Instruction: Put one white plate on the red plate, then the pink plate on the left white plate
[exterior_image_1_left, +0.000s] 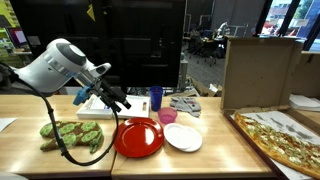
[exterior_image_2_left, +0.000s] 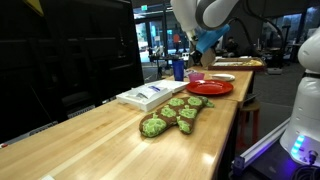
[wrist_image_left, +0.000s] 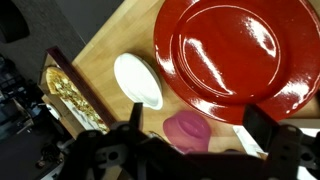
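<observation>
My gripper will go to the white plate next. It should then close on the white plate's edge (exterior_image_1_left: 168, 128) (wrist_image_left: 156, 104) near the red plate and the pink bowl.
The large glossy red plate (exterior_image_1_left: 138, 137) lies on the wooden table, and it also shows in the other exterior view (exterior_image_2_left: 210, 87) and the wrist view (wrist_image_left: 235, 50). Two small white plates, one overlapping the other, lie beside it, apart from it. There are two small white plates, one overlapping the other. The small pink bowl (exterior_image_1_left: 168, 116) (exterior_image_2_left: 196, 76) (wrist_image_left: 188, 130) sits behind the two, next to a blue cup (exterior_image_1_left: 156, 100). My gripper (exterior_image_1_left: 119, 100) (exterior_image_2_left: 197, 52) (wrist_image_left: 200, 140) is open and empty. It hovers above the table, and in the wrist view the pink bowl lies between its fingers.
A green mitt-like thing (exterior_image_1_left: 72, 133) (exterior_image_2_left: 172, 115) lies at the table's front near the arm. A white flat box (exterior_image_1_left: 100, 106) (exterior_image_2_left: 150, 95) lies behind it. An open pizza box (exterior_image_1_left: 275, 135) stands past the white plates. A grey cloth (exterior_image_1_left: 185, 103) lies at the back.
</observation>
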